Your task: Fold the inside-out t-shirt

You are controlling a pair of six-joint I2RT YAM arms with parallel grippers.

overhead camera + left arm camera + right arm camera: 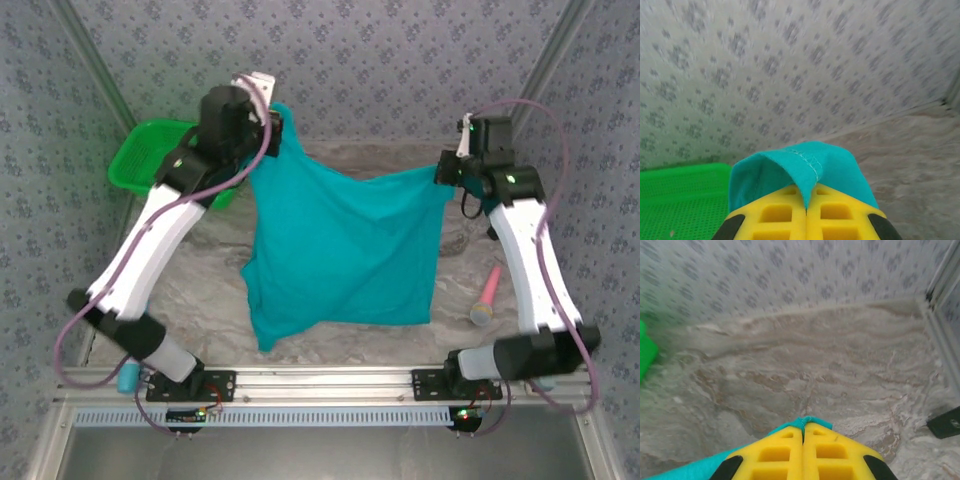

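Note:
Next, my right gripper puts the teal t-shirt down on the marble table (735, 415) next to the green mesh basket.
The teal inside-out t-shirt (345, 250) hangs spread between both arms above the marble table, its lower edge drooping toward the near side. My left gripper (272, 118) holds its upper left corner high at the back left. In the left wrist view a stitched fold of the t-shirt (810, 167) sticks out between the yellow fingers (777, 215), which are shut on it. My right gripper (447, 168) holds the upper right corner, lower than the left. A small teal tuft of the shirt (807, 421) shows at the right gripper (803, 432), also shut.
A bright green mesh basket (140, 155) stands at the back left under the left arm. A pink-handled tool with a round head (486, 298) lies on the table (210, 290) by the right arm. Patterned walls close in the back and sides.

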